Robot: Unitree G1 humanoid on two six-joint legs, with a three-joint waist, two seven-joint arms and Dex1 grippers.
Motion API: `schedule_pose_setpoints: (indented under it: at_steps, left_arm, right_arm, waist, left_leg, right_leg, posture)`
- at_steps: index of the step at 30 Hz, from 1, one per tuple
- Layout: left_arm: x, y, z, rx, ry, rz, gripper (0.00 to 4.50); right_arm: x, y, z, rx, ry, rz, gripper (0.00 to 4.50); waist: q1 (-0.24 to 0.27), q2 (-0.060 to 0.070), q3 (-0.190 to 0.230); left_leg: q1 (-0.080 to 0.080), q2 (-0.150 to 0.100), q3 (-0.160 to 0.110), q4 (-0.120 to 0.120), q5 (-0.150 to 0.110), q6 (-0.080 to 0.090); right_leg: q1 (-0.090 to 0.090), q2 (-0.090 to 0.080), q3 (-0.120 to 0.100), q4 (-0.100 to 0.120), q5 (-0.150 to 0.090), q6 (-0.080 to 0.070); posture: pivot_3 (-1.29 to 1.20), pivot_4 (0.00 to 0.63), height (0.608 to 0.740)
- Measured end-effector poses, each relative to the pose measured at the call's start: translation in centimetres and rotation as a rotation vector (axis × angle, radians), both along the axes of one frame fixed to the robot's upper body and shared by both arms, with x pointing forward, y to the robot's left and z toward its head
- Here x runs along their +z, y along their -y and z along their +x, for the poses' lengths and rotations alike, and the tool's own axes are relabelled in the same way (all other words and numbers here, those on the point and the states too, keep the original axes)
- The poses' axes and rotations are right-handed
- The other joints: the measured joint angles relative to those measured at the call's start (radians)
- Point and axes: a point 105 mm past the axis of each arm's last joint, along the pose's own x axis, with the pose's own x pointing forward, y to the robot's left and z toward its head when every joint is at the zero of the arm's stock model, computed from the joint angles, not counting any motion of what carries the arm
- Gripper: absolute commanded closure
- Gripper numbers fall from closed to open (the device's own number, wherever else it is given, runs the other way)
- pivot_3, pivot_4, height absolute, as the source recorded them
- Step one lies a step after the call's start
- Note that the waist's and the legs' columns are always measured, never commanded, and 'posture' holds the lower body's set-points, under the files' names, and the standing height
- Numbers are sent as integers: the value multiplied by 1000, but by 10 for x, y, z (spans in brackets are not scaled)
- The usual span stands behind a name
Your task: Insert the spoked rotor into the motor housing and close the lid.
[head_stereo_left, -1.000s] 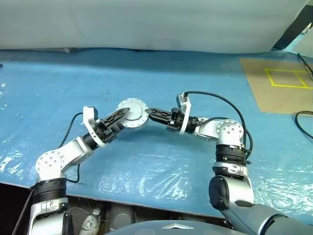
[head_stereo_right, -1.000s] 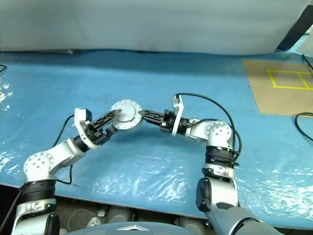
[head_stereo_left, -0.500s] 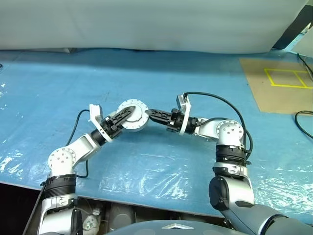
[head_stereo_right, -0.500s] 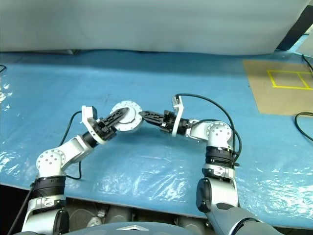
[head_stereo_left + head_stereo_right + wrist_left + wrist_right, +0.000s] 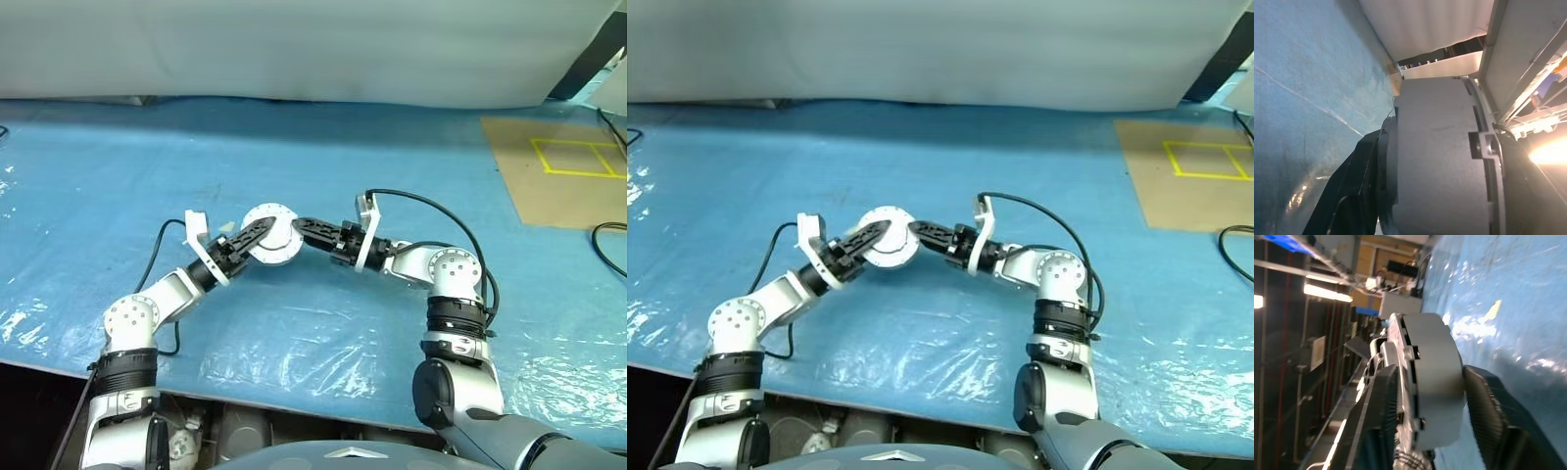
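Observation:
The robot's left gripper needs to set the motor housing down on the blue sheet (image 5: 171, 220) by the top bend of the left arm's own black cable.
A round silver motor housing (image 5: 275, 236) with a flanged rim is held up well above the blue sheet, between my two grippers. My left gripper (image 5: 258, 235) reaches in from the left and is shut on it; in the left wrist view the grey housing (image 5: 1444, 161) sits tight against a black finger (image 5: 1359, 186). My right gripper (image 5: 298, 228) comes in from the right, its fingers (image 5: 1488, 406) standing open on either side of the housing (image 5: 1432, 377). The spoked rotor is out of view. I cannot tell a separate lid from the housing.
A blue plastic sheet (image 5: 323, 323) covers the table. A brown board (image 5: 554, 181) with a yellow taped square lies at the back right, with a black cable (image 5: 609, 235) beside it. A white cloth wall (image 5: 294, 49) closes off the back. The table's front edge (image 5: 294, 416) is near.
My left gripper has closed onto the housing and its arm has drawn in towards it. The right gripper's fingers have spread apart. The housing sits slightly lower than before.

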Motion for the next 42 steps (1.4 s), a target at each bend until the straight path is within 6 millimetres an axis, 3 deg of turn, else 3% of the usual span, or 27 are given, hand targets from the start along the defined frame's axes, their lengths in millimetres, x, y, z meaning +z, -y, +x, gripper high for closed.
schedule_pose_setpoints:
  at_steps: [1,6,10,19,23,28,29,33,36,42]
  left_arm:
    - [-1,1,2,5,-2,2,1775]
    - [-2,1,17,86,-5,-23,1775]
    - [-8,-43,39,340,-47,-19,1775]
    - [-18,-130,50,744,-78,82,1775]
    - [-20,-145,49,808,-78,128,1775]
    - [-33,-146,51,833,-94,217,1775]
    - [-32,-145,51,833,-81,231,1204]
    - [-35,-148,57,877,-73,308,34]
    - [-36,-153,61,914,-87,358,34]
    - [-39,-192,54,1042,-107,468,34]
  right_arm:
    - [0,1,0,2,1,1,1354]
    - [0,3,0,5,-6,3,1354]
    - [9,0,-5,40,15,63,1354]
    - [9,-2,-5,55,29,47,1354]
    - [9,-2,-5,61,38,31,1354]
    - [9,-4,-6,73,50,23,1354]
    - [9,-4,-6,74,51,20,1304]
    - [9,-5,-6,80,56,9,1304]
    - [9,-6,-6,83,59,7,1304]
    - [8,-7,-6,85,72,-2,1304]
  waist:
    - [0,0,0]
    - [0,-1,0]
    - [-18,-1,1]
    - [-1,-6,4]
    - [4,-10,6]
    - [2,-11,6]
    - [3,-11,6]
    - [2,-11,6]
    - [1,-11,6]
    - [-5,-11,6]
  left_leg:
    - [0,0,0,0,0,0]
    - [0,0,0,0,0,0]
    - [1,0,0,0,0,0]
    - [-1,1,-1,0,0,0]
    - [-2,1,-1,0,0,0]
    - [-1,1,-1,1,0,0]
    - [-1,1,-1,1,0,0]
    - [0,1,-1,1,0,0]
    - [1,1,-1,2,0,0]
    - [3,1,-1,1,0,0]
  right_leg:
    - [0,0,0,0,0,0]
    - [0,0,0,0,0,0]
    - [0,1,0,-1,1,-1]
    - [0,0,-1,-3,1,-1]
    - [0,0,-2,-3,1,0]
    - [1,0,-2,-2,2,0]
    - [1,0,-2,-2,2,0]
    - [1,0,-2,-1,2,0]
    - [2,0,-1,0,2,0]
    - [2,0,-1,0,2,0]
  posture:
    - [0,150,740]
    - [0,150,740]
    - [0,150,740]
    - [0,150,740]
    - [0,150,740]
    - [0,150,740]
    - [0,150,740]
    - [0,150,740]
    - [0,150,740]
    - [0,150,740]
